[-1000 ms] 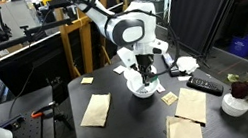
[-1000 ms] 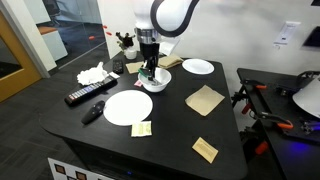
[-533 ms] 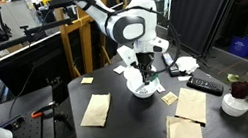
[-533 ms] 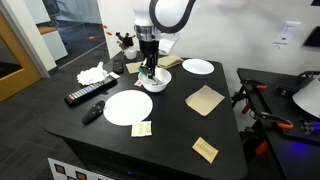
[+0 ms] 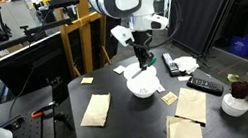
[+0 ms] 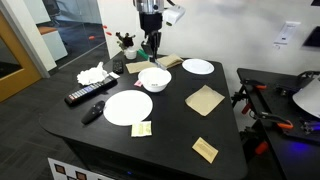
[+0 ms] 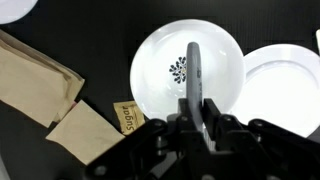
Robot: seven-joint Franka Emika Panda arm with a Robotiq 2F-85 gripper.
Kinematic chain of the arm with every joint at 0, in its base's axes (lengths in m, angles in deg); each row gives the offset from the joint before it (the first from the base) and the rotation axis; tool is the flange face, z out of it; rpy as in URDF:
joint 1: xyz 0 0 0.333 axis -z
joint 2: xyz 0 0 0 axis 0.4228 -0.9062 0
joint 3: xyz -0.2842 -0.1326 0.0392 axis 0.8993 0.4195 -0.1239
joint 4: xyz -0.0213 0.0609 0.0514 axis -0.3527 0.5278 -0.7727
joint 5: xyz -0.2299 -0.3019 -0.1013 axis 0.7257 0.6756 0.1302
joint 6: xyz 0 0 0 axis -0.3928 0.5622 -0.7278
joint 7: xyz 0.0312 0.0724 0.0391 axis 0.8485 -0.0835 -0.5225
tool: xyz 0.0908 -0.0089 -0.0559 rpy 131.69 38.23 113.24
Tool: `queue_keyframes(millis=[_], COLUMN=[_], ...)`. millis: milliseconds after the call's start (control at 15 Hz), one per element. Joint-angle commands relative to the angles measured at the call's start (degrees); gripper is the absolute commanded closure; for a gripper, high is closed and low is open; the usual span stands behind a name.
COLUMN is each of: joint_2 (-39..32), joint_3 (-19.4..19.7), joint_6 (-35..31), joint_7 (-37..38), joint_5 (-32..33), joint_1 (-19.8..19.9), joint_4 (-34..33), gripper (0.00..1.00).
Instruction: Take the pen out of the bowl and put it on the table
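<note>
Next, I release the pen on the dark table (image 5: 109, 84) between the white bowl and the lone brown napkin. The pen still hangs above the white bowl.
My gripper (image 7: 196, 105) is shut on the pen (image 7: 195, 70), a slim greyish-green stick that juts from between the fingers. It hangs straight above the white bowl (image 7: 155, 60), which has a small flower print at its bottom and nothing else in it. In both exterior views the gripper (image 5: 142, 54) (image 6: 152, 38) is raised well above the bowl (image 5: 139, 87) (image 6: 154, 78), with the pen held crosswise, clear of the rim. The bowl stands on the dark table (image 6: 170, 125).
A flat white plate (image 6: 128, 107) lies in front of the bowl and another (image 6: 198, 67) behind it. Brown napkins (image 6: 204, 99), sugar packets (image 7: 126, 117), a black remote (image 6: 88, 94), crumpled tissue (image 6: 92, 73) and a flower vase (image 5: 235, 102) lie around.
My gripper has risen from inside the bowl to well above it, carrying the pen up and out. The bowl has stayed in place.
</note>
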Motion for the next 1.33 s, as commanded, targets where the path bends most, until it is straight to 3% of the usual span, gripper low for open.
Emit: queue_keyframes(millis=[0,400,1267], joint_2=[7.97,15.68,22.18], joint_3=[-1.41,-3.69,-7.95], joint_6=[7.21,13.12,10.67], joint_7=[-3.72,-3.51,-3.17], joint_5=[0.22,1.72,1.14], joint_1=[-0.06,-2.24,-5.12], joint_4=[3.65,6.92,22.57], gripper=[0.95,0.95,0.95])
